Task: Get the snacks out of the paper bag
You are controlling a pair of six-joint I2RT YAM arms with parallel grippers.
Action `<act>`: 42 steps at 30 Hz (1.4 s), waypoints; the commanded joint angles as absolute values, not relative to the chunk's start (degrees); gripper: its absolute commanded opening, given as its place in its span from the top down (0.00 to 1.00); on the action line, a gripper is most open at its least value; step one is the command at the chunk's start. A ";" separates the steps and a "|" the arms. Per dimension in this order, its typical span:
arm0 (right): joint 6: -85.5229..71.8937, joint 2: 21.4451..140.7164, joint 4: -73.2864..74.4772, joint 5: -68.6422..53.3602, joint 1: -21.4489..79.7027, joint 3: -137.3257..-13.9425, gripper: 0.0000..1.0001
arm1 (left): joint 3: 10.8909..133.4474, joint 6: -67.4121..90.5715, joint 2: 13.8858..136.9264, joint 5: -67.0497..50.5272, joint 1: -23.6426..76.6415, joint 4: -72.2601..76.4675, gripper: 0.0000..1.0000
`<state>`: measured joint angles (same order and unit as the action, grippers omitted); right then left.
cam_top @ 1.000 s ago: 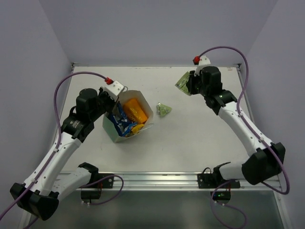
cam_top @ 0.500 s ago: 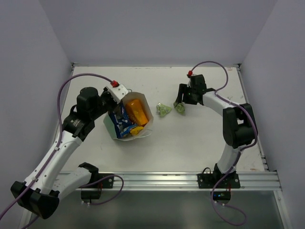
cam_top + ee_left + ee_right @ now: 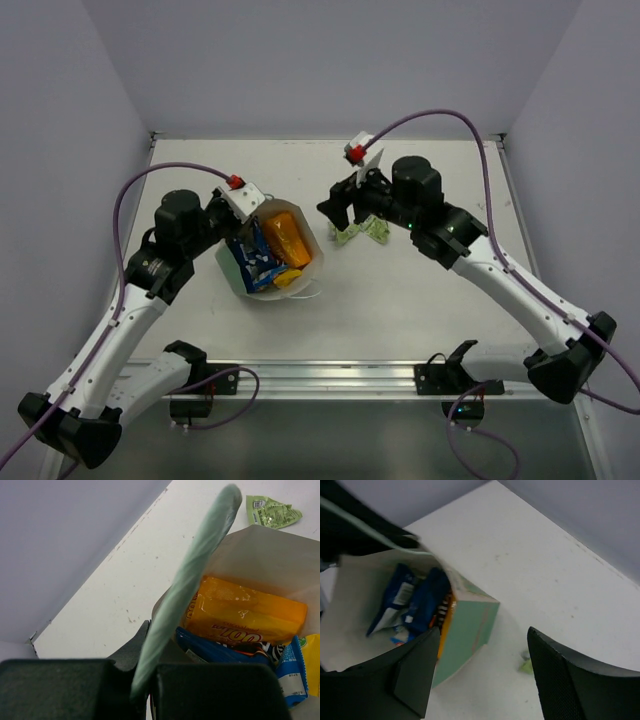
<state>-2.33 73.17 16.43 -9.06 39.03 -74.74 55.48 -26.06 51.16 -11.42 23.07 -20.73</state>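
My right gripper is to reach into the paper bag next and close on the end of the blue candy pack (image 3: 271, 277) (image 3: 402, 636), beside the yellow pack.
The mint-green paper bag (image 3: 238, 268) leans open on the left half of the table, and my left gripper (image 3: 240, 207) is shut on its upper rim. In the left wrist view the bag's handle (image 3: 192, 575) runs up from between the fingers of the left gripper (image 3: 145, 690). Inside lie an orange pouch (image 3: 245, 612), a dark blue chip bag (image 3: 220, 650), a blue candy pack (image 3: 291, 672) and a yellow pack (image 3: 312, 662). Two pale green sachets (image 3: 378, 231) lie on the table right of the bag. My right gripper (image 3: 338, 210) hovers open and empty between them and the bag (image 3: 470, 625).
White walls close in the table's left, back and right sides. A metal rail (image 3: 330, 378) with both arm bases runs along the near edge. The right gripper partly covers the sachets from above.
The right gripper lowered a green sachet to the table beside the first, opened, and swung left toward the bag. The left gripper kept its hold on the rim.
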 commanded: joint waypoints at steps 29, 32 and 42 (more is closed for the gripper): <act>21.71 88.15 19.43 -9.67 64.34 -73.83 0.30 | 49.57 -32.87 40.17 -24.79 23.38 -17.40 1.00; 21.97 89.38 18.02 -9.58 64.25 -73.13 0.30 | 50.10 -32.61 40.34 -24.00 23.38 -17.49 1.00; 21.36 90.00 13.90 -9.06 64.34 -71.02 0.29 | 51.15 -29.71 43.86 -23.47 23.38 -16.26 1.00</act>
